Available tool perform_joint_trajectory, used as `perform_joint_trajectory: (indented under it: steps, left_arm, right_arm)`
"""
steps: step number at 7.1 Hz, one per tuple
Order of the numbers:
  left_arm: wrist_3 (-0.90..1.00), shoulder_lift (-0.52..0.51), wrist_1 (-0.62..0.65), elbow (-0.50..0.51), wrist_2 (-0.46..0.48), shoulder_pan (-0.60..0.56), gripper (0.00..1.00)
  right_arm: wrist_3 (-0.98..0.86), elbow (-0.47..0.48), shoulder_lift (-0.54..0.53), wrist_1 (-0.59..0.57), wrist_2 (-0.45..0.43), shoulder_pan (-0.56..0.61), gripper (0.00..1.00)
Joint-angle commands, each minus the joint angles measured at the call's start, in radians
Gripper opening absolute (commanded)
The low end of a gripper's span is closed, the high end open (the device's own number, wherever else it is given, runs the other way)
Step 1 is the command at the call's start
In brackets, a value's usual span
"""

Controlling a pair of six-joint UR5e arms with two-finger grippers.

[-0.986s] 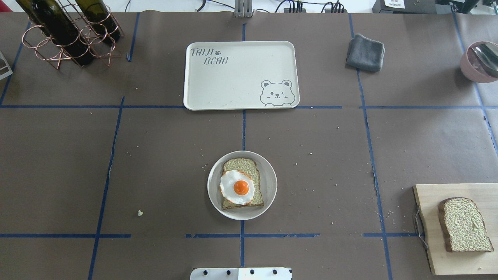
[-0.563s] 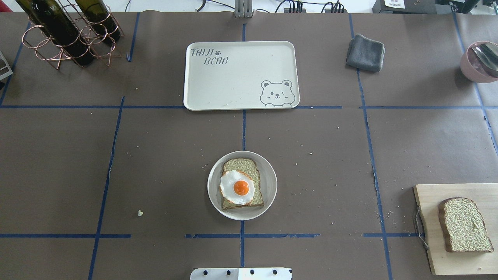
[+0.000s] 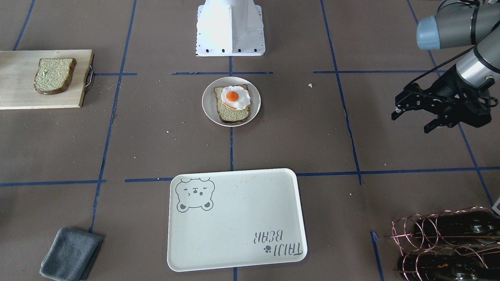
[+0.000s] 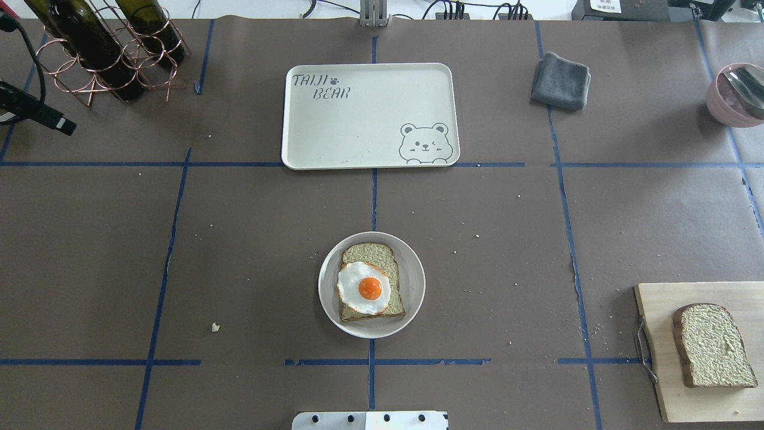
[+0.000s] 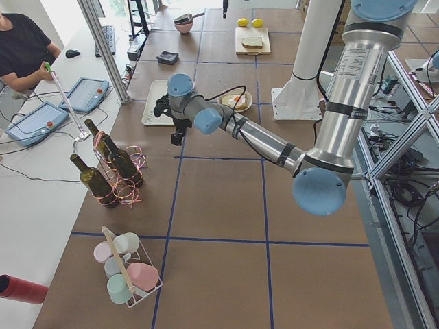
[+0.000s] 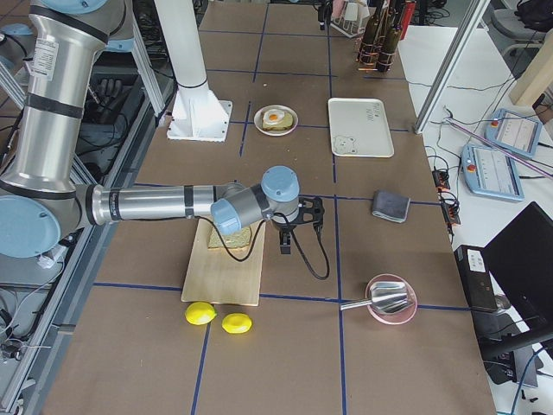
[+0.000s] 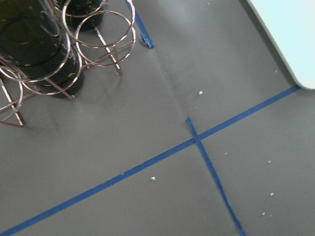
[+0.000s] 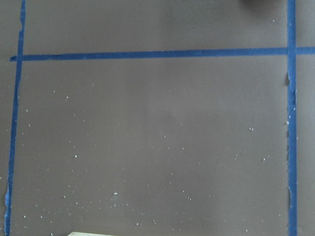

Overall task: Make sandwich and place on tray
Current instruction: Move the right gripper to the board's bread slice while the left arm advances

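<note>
My right gripper will close on the bread slice's edge (image 3: 38, 73) farthest from the metal handle of the wooden cutting board.
One bread slice (image 4: 376, 254) lies on a small round plate (image 4: 412, 263) at the near centre, with the fried egg (image 4: 364, 288) on top. The second bread slice (image 4: 713, 345) lies on a wooden cutting board (image 4: 656, 310) at the near right. The cream bear tray (image 4: 370, 125) sits empty beyond the plate. My left gripper (image 3: 411, 123) hangs open and empty far to the left, near the bottle rack. My right gripper (image 6: 298, 226) shows in the exterior right view, beside the board; it is open and empty.
A copper rack with wine bottles (image 4: 101, 48) stands at the far left. A grey cloth (image 4: 561, 80) and a pink bowl with a metal spatula (image 4: 737, 92) are at the far right. Two lemons (image 6: 220, 318) lie past the board. The robot base (image 3: 230, 27) is at the near edge.
The black tip of my left gripper has come into the overhead view at the far left edge, next to the bottle rack. Bread, egg, plate and tray have not moved.
</note>
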Motion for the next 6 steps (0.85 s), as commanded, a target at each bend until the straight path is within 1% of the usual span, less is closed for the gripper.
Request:
perform_joint_trajectory:
  steps: [1,2,3,5,6]
  left_arm:
    - [-0.228,-0.013,-0.124,-0.003,0.067,0.108,1.0]
    - [-0.27,-0.013,-0.144,-0.005,0.067,0.124,1.0]
    - [-0.299,-0.014,-0.164,-0.005,0.067,0.129,1.0]
    - [-0.331,-0.014,-0.176,-0.008,0.067,0.141,1.0]
    - [-0.333,-0.014,-0.176,-0.008,0.067,0.141,1.0]
  right_arm:
    - [0.234,0.001,-0.107,0.24,-0.043,-0.139,0.99]
    - [0.411,-0.001,-0.176,0.422,-0.157,-0.264,0.99]
    - [0.477,0.001,-0.221,0.491,-0.254,-0.385,0.99]
    - [0.598,-0.002,-0.289,0.569,-0.388,-0.585,0.98]
    - [0.649,-0.003,-0.29,0.573,-0.435,-0.666,0.97]
